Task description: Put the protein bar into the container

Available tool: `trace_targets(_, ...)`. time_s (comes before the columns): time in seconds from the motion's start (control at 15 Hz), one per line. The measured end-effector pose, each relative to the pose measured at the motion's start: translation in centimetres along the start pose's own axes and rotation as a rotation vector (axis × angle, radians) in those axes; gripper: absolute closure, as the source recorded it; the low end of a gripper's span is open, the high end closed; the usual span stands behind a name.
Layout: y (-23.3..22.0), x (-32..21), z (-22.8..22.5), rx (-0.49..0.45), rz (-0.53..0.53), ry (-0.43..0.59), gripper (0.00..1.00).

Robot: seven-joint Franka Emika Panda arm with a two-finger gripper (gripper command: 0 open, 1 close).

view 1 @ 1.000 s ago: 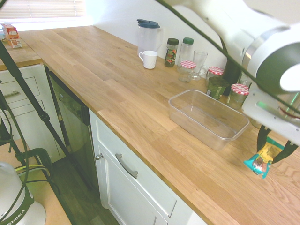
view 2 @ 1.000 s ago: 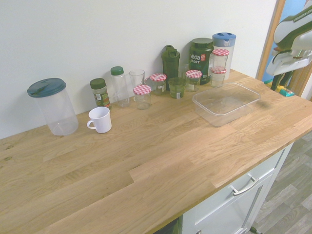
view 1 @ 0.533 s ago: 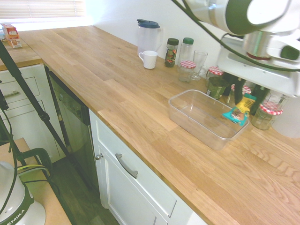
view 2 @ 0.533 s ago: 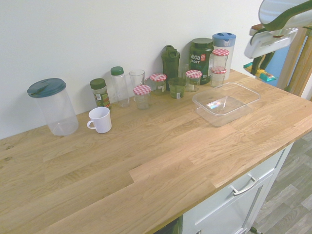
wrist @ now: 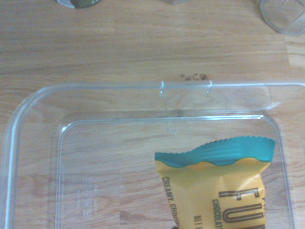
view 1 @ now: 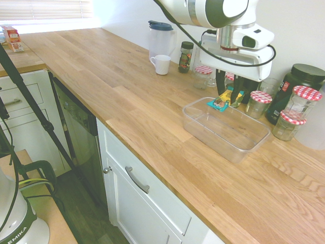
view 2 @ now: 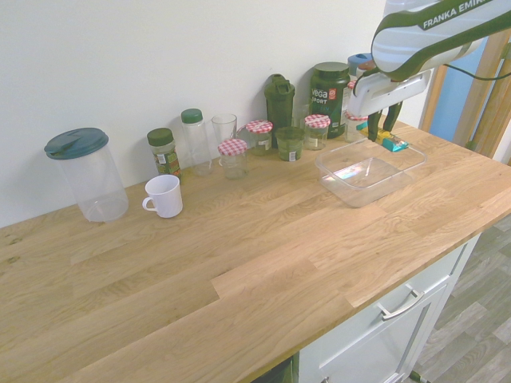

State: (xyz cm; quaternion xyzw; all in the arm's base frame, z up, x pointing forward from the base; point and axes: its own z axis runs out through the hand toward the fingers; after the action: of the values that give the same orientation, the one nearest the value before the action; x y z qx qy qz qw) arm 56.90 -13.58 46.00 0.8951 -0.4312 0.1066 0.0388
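Note:
My gripper will let go of the protein bar on the bottom of the container, near the middle (view 1: 222, 124) (wrist: 212, 195) and a little toward the end farthest from the white mug.
My gripper (view 1: 229, 96) (view 2: 382, 132) is shut on the protein bar (view 1: 221, 101) (view 2: 390, 144), a teal and yellow foil pack that hangs slanted from the fingers. It hovers just above the far end of the container (view 1: 203, 124) (view 2: 343, 175), a clear shallow plastic tub on the wooden counter. The wrist view looks straight down into the container (wrist: 33, 143), and the protein bar (wrist: 219, 186) rises from the bottom edge with its teal crimped end over the tub's floor.
Jars with red-checked lids (view 1: 259, 103) (view 1: 285, 125), a green jar, a dark Vega tub (view 2: 329, 94) and a drinking glass (view 1: 216, 68) crowd the wall side of the container. Further along the wall stand a white mug (view 1: 161, 64) and a lidded pitcher (view 1: 160, 39).
The arm has swung from over the counter beside the container to over the container's far end, carrying the protein bar with it. The grip has stayed shut.

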Motion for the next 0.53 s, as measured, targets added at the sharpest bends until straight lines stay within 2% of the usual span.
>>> trace_targets(0.53,0.8,1.2,5.4,-0.041,0.014,-0.017,1.00)
